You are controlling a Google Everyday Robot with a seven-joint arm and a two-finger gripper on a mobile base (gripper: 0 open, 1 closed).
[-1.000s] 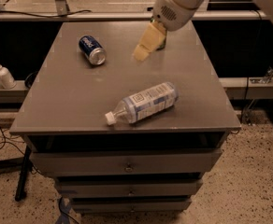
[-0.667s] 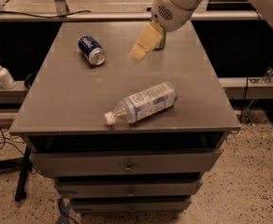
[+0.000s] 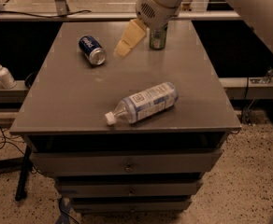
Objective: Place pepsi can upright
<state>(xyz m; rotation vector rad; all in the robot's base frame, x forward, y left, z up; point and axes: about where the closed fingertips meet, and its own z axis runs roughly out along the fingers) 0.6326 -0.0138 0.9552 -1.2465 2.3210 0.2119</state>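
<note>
Next, my gripper goes to the pepsi can's back half (image 3: 88, 45) and closes there, leaving the can's near silver end free.
The pepsi can (image 3: 92, 50), dark blue with white marks and a silver end, lies on its side on the back left of the grey table (image 3: 75, 97). My gripper (image 3: 124, 48) hangs over the table to the right of the can, a short gap away, its pale fingers pointing down and left toward it. Nothing is held between the fingers.
A green can (image 3: 158, 37) stands upright at the back of the table, partly behind my arm. A clear plastic bottle (image 3: 143, 103) with a white cap lies on its side near the front. A white pump bottle (image 3: 1, 73) stands on a shelf to the left.
My gripper has moved left, closer to the pepsi can, and the green can behind it has come into view. The pepsi can and the bottle have not moved.
</note>
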